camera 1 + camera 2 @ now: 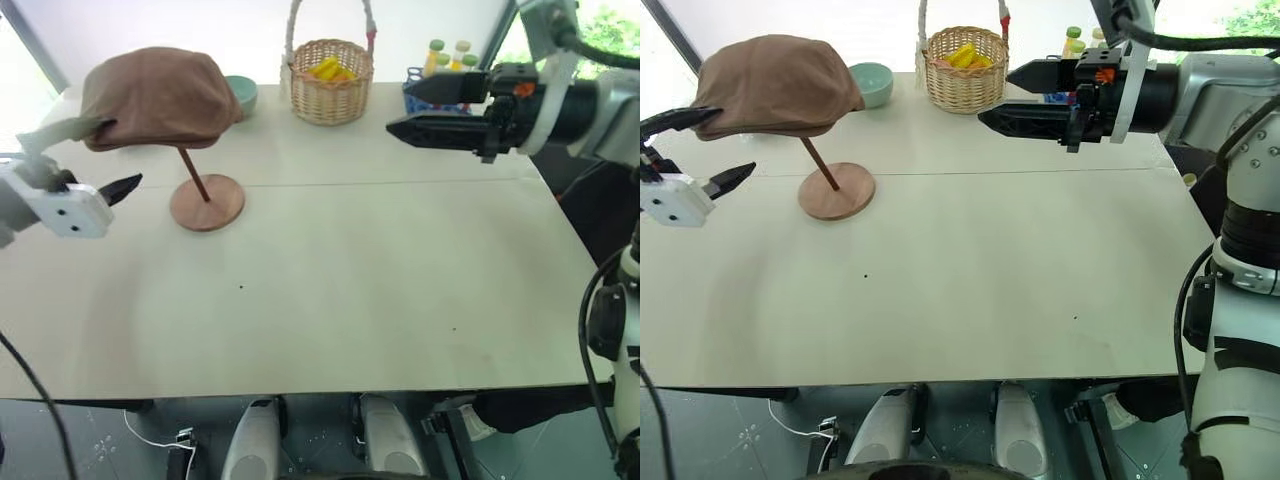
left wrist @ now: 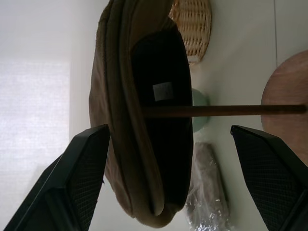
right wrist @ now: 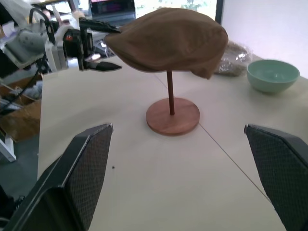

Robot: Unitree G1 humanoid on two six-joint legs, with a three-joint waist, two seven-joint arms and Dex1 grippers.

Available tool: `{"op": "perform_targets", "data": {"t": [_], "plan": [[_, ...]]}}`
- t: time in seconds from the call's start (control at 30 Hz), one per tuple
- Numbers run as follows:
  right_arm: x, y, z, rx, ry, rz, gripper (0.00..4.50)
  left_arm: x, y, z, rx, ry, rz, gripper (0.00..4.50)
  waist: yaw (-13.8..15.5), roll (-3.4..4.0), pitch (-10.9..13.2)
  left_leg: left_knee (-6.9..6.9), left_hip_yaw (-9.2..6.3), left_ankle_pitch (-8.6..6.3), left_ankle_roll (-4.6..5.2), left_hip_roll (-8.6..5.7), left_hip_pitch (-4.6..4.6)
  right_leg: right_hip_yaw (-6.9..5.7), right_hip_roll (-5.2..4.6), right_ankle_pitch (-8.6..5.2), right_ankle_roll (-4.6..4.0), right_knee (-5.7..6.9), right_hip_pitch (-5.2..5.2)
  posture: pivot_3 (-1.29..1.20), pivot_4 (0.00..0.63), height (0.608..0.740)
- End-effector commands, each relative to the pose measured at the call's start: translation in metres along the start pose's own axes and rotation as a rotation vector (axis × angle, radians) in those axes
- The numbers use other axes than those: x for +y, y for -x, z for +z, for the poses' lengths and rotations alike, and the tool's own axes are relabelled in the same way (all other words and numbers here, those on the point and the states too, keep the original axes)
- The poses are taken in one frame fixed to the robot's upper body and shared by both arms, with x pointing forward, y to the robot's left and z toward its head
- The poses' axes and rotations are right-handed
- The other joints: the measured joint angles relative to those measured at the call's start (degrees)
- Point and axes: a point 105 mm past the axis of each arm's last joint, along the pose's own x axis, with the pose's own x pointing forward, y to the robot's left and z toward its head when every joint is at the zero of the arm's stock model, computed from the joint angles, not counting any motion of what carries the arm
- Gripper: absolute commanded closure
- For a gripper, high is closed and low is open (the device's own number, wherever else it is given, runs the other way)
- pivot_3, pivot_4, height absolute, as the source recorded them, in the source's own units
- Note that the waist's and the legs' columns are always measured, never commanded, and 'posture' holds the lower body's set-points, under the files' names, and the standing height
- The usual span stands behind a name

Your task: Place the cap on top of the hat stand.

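My left gripper will pinch the left edge (image 1: pixel 110 141) of the cap, which hangs crooked on the hat stand, and pull the cap straight before it backs away.
The brown cap (image 1: pixel 155 95) sits on top of the hat stand, covering its top disc. The stand's thin slanted rod (image 1: pixel 193 175) and round wooden base (image 1: pixel 207 203) show beneath it at the table's far left. My left gripper (image 1: pixel 115 152) is open at the cap's left edge, its upper finger level with the brim and its lower finger below it. The left wrist view looks up into the cap's dark underside (image 2: pixel 161 120), straight ahead between the fingers. Over the table's far right, my right gripper (image 1: pixel 398 110) hangs open and empty, pointing left.
A wicker basket (image 1: pixel 328 80) with yellow items stands at the back centre. A pale green bowl (image 1: pixel 242 93) sits behind the cap. A blue crate of bottles (image 1: pixel 440 75) is behind my right gripper. A crumpled clear bag (image 2: pixel 207 192) lies beyond the stand.
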Motion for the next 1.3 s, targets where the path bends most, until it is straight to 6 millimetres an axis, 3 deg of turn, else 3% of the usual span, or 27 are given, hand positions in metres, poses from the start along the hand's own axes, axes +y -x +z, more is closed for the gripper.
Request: {"op": "perform_targets", "data": {"t": [0.03, 0.2, 0.53, 0.63, 0.83, 1.07, 1.3], "plan": [[0.003, 0.004, 0.016, -0.045, 0.056, 0.003, 0.00, 0.033, -0.002, 0.012, 0.122, -0.028, 0.150, 0.39, 0.22, 0.01, 0.00, 0.00, 0.02, 0.00, 0.00, -0.01, 0.01, 0.01, 0.00, -0.01, -0.02, -0.01, 0.02, 0.00, 0.150, 0.740], [0.004, 0.003, 0.017, -0.049, 0.059, 0.011, 0.00, 0.039, -0.009, 0.025, 0.224, -0.011, 0.208, 0.39, -0.07, 0.00, -0.01, 0.03, 0.04, 0.00, 0.00, -0.01, 0.02, 0.02, 0.01, 0.00, -0.01, -0.03, 0.05, 0.00, 0.150, 0.740], [0.005, 0.004, 0.019, -0.060, 0.061, 0.008, 0.00, 0.015, -0.019, 0.026, 0.324, 0.032, 0.155, 0.39, -0.15, 0.01, -0.01, 0.01, 0.03, 0.00, 0.01, 0.02, 0.05, 0.03, 0.07, 0.01, 0.00, -0.01, 0.03, 0.00, 0.150, 0.740], [0.006, 0.005, 0.018, -0.058, 0.061, 0.005, 0.00, 0.016, -0.022, 0.029, 0.302, 0.049, 0.169, 1.21, -0.04, 0.00, -0.01, 0.01, 0.03, 0.00, 0.01, 0.02, 0.05, 0.05, 0.07, 0.00, 0.00, -0.01, 0.03, 0.00, 0.150, 0.740], [0.007, 0.007, 0.017, -0.056, 0.063, -0.001, 0.00, 0.020, -0.025, 0.028, 0.281, 0.051, 0.202, 4.38, -0.03, 0.00, -0.01, 0.01, 0.02, 0.00, 0.01, 0.02, 0.05, 0.05, 0.07, 0.01, 0.00, -0.01, 0.03, 0.00, 0.150, 0.740], [0.009, 0.009, 0.015, -0.054, 0.065, -0.004, 0.00, 0.038, -0.018, 0.020, 0.176, 0.026, 0.313, 4.45, -0.03, 0.00, -0.01, 0.01, 0.02, 0.00, 0.01, 0.02, 0.05, 0.05, 0.07, 0.01, 0.00, -0.02, 0.03, 0.00, 0.150, 0.740], [0.009, 0.009, 0.017, -0.058, 0.081, 0.002, 0.00, 0.047, 0.006, 0.012, -0.086, 0.012, 0.325, 4.45, -0.17, 0.02, 0.00, -0.02, 0.06, -0.01, 0.01, 0.03, 0.04, 0.07, 0.05, 0.01, -0.03, -0.03, -0.03, 0.00, 0.150, 0.740]]}}
